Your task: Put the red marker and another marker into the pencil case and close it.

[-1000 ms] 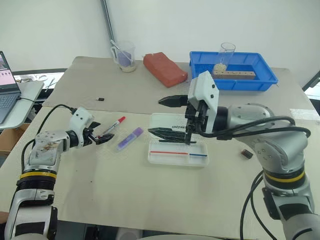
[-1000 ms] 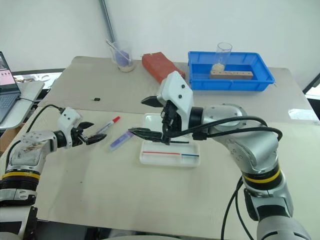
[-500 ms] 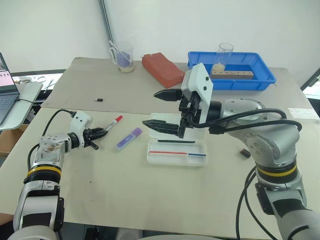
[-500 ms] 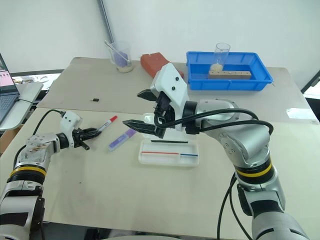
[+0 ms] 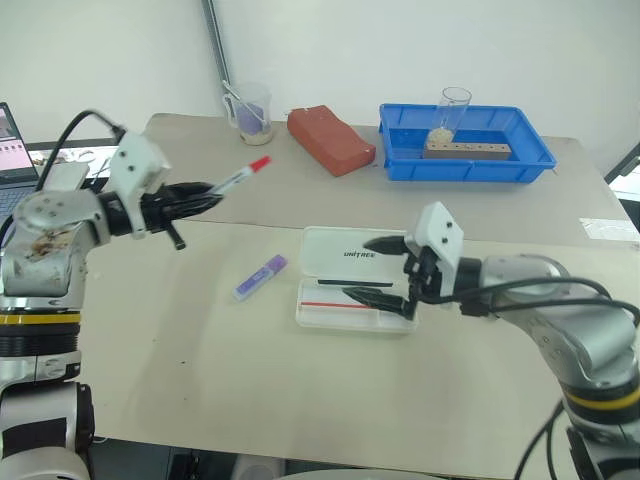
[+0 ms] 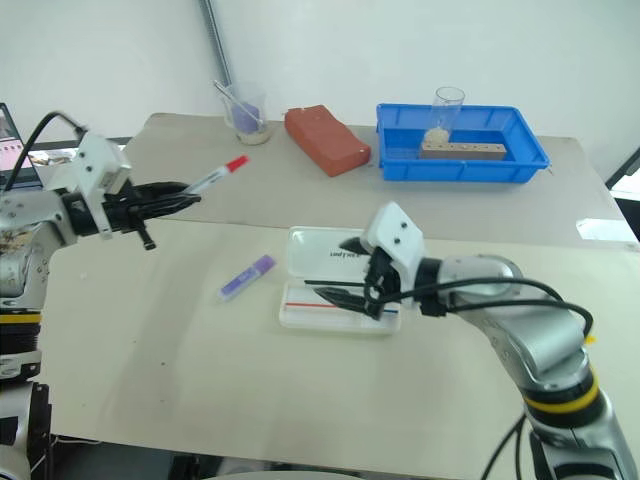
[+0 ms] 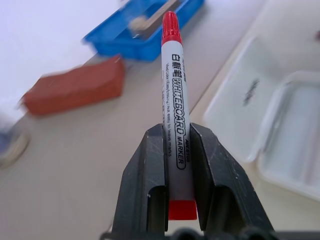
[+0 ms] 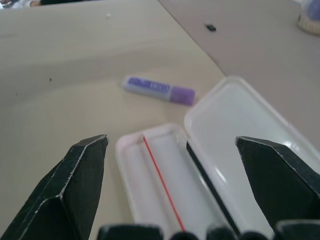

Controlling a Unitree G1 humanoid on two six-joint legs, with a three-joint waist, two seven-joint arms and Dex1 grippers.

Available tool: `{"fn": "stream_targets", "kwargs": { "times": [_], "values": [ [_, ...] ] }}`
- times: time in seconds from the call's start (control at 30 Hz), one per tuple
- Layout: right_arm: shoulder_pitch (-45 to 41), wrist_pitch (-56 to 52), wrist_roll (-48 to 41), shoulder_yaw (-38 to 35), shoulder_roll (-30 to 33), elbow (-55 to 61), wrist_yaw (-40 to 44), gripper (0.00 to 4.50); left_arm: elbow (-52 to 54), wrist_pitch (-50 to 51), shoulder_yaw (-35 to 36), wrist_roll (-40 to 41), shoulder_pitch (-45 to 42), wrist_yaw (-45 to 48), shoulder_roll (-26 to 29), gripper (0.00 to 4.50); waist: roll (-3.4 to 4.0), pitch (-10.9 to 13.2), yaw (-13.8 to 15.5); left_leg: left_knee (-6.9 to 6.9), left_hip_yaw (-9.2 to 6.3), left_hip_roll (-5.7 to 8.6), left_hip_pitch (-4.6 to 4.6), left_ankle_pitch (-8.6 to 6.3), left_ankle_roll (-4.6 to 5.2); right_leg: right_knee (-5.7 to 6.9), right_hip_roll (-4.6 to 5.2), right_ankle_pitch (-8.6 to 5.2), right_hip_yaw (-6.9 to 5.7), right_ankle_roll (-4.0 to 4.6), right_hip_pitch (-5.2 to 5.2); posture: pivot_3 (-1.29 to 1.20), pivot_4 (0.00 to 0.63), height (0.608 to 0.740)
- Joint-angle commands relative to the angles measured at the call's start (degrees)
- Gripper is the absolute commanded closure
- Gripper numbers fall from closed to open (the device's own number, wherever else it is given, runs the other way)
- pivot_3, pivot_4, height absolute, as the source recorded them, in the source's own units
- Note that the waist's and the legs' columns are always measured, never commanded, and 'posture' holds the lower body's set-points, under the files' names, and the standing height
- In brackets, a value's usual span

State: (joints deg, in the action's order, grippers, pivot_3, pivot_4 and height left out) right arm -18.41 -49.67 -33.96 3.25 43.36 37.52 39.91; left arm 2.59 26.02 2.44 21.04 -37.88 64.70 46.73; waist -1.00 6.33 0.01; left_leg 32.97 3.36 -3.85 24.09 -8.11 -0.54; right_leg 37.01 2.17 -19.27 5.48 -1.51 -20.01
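My left gripper will let go of the red marker in the tray point(image 5: 354, 291) point(image 7: 296, 127) between the black strip on the hinge side and the red-edged divider.
My left gripper point(image 5: 205, 193) is shut on the red marker point(image 5: 238, 177) and holds it in the air over the table's left side. Its red cap points toward the far middle. In the left wrist view the white barrel point(image 7: 172, 85) sits clamped between the two fingers point(image 7: 145, 170). The purple marker point(image 5: 260, 278) lies flat on the table, left of the pencil case point(image 5: 335, 243). The case lies open with its lid folded back. A red-edged divider and a black strip on the hinge side run along its tray. My right gripper point(image 5: 360, 268) hangs open over the case's right half, holding nothing.
A blue tray point(image 5: 470, 172) with a glass and a wooden block stands at the back right. A red brick-shaped block point(image 5: 330, 138) and a plastic cup point(image 5: 250, 112) stand at the back. A laptop point(image 5: 10, 125) sits beyond the left edge. A seam runs across the table.
My left gripper shut on the red marker and lifted it off the table, up and inward. My right gripper, still open, sank and drew back to the right over the case.
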Motion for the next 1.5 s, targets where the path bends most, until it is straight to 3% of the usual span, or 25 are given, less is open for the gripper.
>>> {"fn": "stream_targets", "kwargs": {
  "times": [0.03,0.2,0.4,0.67,0.97,1.0,1.07,1.23,1.5],
  "values": [
    [2.85,0.4,-1.16,-5.07,2.0,4.57,-0.17,0.0,6.56,1.17,-6.14,1.16,0.37,1.63,-3.0,4.31,0.14,-0.08,-0.23,0.0,0.0,0.02,-0.01,0.0,0.0,0.0,-0.01,0.0,0.04,0.0,0.0,0.0,0.15,0.74],
    [7.73,-2.02,-3.27,-9.17,3.37,7.86,-1.76,0.0,3.53,-7.03,-16.88,-5.87,3.53,2.22,-9.54,4.31,0.15,-0.09,-0.78,0.01,-0.16,-0.01,-0.03,0.01,0.01,-0.04,-0.19,-0.01,0.11,-0.01,0.03,0.0,0.15,0.74],
    [12.41,-5.22,-6.9,-14.68,5.14,11.72,-3.33,0.0,-3.11,-12.22,-23.42,-10.6,3.28,2.11,-15.8,4.31,0.1,-0.06,-0.7,0.08,-0.32,-0.01,0.01,0.01,0.02,-0.09,-0.29,-0.01,0.16,-0.01,0.06,0.0,0.15,0.74],
    [15.95,-5.39,-6.0,-14.58,3.58,12.64,-7.97,0.0,-16.58,-21.55,-25.93,-17.77,1.23,0.22,-21.07,4.31,0.04,-0.02,-0.72,0.1,-0.4,0.0,0.0,0.01,0.02,-0.2,-0.31,-0.01,0.13,-0.02,0.17,0.0,0.15,0.74],
    [16.38,-5.32,-6.87,-14.56,3.19,12.89,-9.82,0.0,-24.07,-28.54,-25.93,-20.41,-2.86,2.61,-22.59,4.31,0.03,-0.02,-0.73,0.13,-0.47,0.0,0.04,0.01,0.02,-0.2,-0.37,-0.02,0.13,-0.03,0.19,0.0,0.15,0.74],
    [16.25,-5.28,-6.89,-14.39,3.11,12.8,-9.92,0.0,-24.1,-28.74,-25.92,-20.37,-2.77,3.02,-22.66,3.28,0.04,-0.02,-0.74,0.12,-0.47,0.0,0.03,0.01,0.02,-0.21,-0.38,-0.02,0.13,-0.03,0.19,0.0,0.15,0.74],
    [16.27,-4.76,-6.48,-13.81,2.91,12.14,-9.86,0.0,-23.98,-29.03,-26.0,-20.8,-2.09,2.85,-23.02,2.54,0.04,-0.02,-0.72,0.12,-0.48,-0.01,0.04,0.01,0.02,-0.2,-0.39,-0.02,0.13,-0.03,0.19,0.0,0.15,0.74],
    [16.36,-4.3,-6.26,-13.31,2.84,11.44,-9.42,0.0,-22.54,-28.41,-24.79,-20.78,-1.91,1.93,-23.26,0.04,0.05,-0.03,-0.68,0.14,-0.5,0.0,0.04,0.01,0.02,-0.21,-0.39,-0.03,0.13,-0.05,0.22,0.0,0.15,0.74],
    [10.78,-3.41,-6.56,-10.14,2.68,9.11,-6.87,0.0,-0.65,-9.18,-14.98,-9.43,0.09,2.39,-16.91,0.04,0.17,-0.08,-1.07,0.15,-0.58,-0.09,0.03,0.01,0.02,-0.2,-0.52,-0.06,0.18,-0.1,0.26,0.0,0.15,0.74]
  ]
}}
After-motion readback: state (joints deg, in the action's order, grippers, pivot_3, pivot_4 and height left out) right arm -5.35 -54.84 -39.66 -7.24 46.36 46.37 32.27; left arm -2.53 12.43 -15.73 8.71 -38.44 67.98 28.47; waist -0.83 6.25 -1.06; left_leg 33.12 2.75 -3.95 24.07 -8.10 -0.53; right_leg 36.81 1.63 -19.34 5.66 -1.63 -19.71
